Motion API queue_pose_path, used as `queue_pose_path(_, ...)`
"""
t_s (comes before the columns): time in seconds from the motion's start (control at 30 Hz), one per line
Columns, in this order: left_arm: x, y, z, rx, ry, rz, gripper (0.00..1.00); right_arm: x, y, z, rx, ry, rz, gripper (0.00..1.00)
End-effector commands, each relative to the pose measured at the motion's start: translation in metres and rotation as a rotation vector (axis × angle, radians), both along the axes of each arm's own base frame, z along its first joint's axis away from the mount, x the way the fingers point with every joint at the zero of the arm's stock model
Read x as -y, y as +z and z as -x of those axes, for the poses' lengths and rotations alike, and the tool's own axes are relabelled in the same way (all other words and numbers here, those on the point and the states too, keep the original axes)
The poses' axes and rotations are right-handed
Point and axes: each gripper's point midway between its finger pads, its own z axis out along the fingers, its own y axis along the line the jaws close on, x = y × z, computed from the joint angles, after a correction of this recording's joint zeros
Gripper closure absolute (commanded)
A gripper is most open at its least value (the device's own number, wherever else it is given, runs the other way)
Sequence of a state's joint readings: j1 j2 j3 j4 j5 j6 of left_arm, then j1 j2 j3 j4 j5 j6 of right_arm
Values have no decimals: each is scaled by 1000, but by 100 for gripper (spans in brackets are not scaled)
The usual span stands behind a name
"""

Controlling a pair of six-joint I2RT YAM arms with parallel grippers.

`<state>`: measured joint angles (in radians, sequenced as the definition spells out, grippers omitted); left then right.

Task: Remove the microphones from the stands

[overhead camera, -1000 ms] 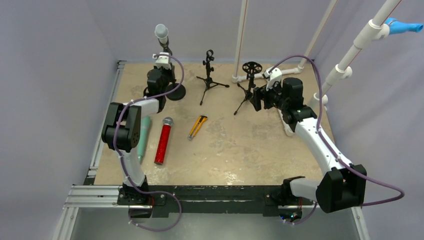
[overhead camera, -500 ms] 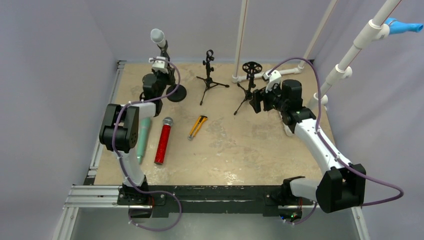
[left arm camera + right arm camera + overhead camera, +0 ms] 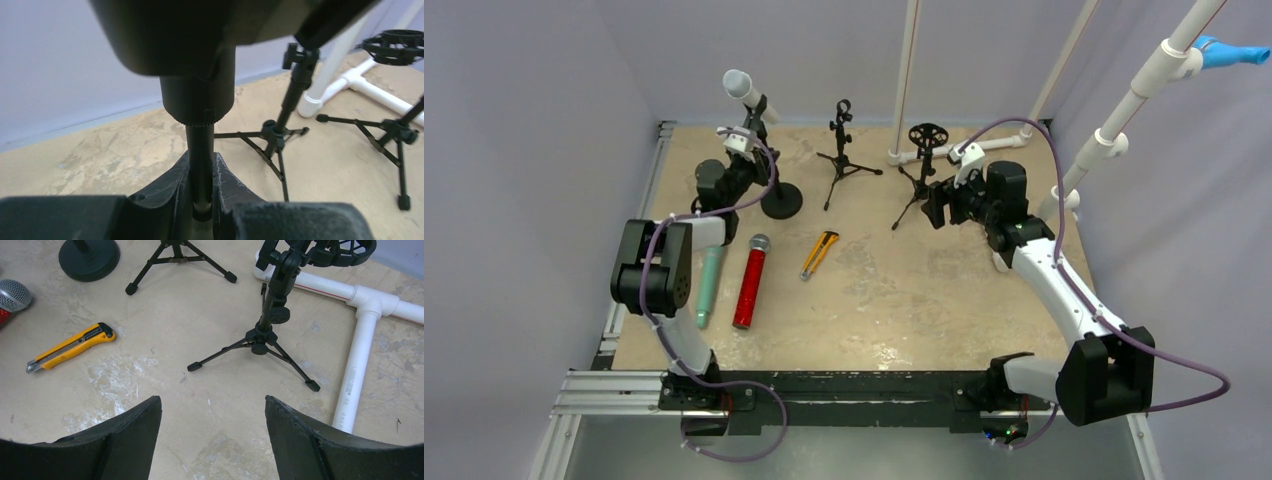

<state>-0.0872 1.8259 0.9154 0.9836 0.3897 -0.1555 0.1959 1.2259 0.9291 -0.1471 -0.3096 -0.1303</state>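
Observation:
Next, I release the black stand from my left gripper beside the yellow box cutter, in the spot opposite the red glitter microphone (image 3: 858,299).
A microphone with a grey head (image 3: 737,82) sits in the clip of a black stand with a round base (image 3: 781,200); the stand leans to the left. My left gripper (image 3: 750,165) is shut on the stand's thin pole (image 3: 200,150), just under a thicker knurled collar (image 3: 197,95). In the left wrist view the fingers (image 3: 227,185) clamp the pole from both sides. The microphone's head is out of that view. My right gripper (image 3: 934,205) is open and empty over the table (image 3: 212,407), near a tripod with a shock mount (image 3: 265,330).
A red glitter microphone (image 3: 750,280) and a teal one (image 3: 709,285) lie at the left. A yellow box cutter (image 3: 819,253) lies mid-table. A small tripod stand (image 3: 842,150) and the shock-mount tripod (image 3: 921,170) stand at the back. White PVC pipes (image 3: 904,80) rise behind.
My left gripper has moved toward the near side with the stand's pole. The stand has tilted left, its base has slid toward the near right, and the microphone's head has shifted left. The right arm is nearly unchanged.

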Motion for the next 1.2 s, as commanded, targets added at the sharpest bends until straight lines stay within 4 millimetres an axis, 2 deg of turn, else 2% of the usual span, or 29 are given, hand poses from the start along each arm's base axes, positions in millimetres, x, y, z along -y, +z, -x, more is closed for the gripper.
queue_pose_path(0.0,18,36,30,78,-143,20,100,-7,17,-2,51,27,-42,27)
queue_pose_path(0.13,25,51,48,102,-211,3,100,-10,22,-1,54,41,-51,27)
queue_pose_path(0.27,35,65,73,122,-300,-22,100,-10,25,0,59,46,-51,27)
queue_pose_path(0.6,47,109,137,182,-439,-96,100,-16,34,5,76,89,-61,27)
queue_pose_path(0.87,75,128,199,143,-651,-89,100,-37,59,37,122,294,-76,26)
queue_pose_path(1.0,99,132,223,108,-747,-83,100,-47,68,59,113,414,-84,26)
queue_pose_path(1.17,137,129,247,80,-842,-80,100,-52,70,83,94,528,-69,26)
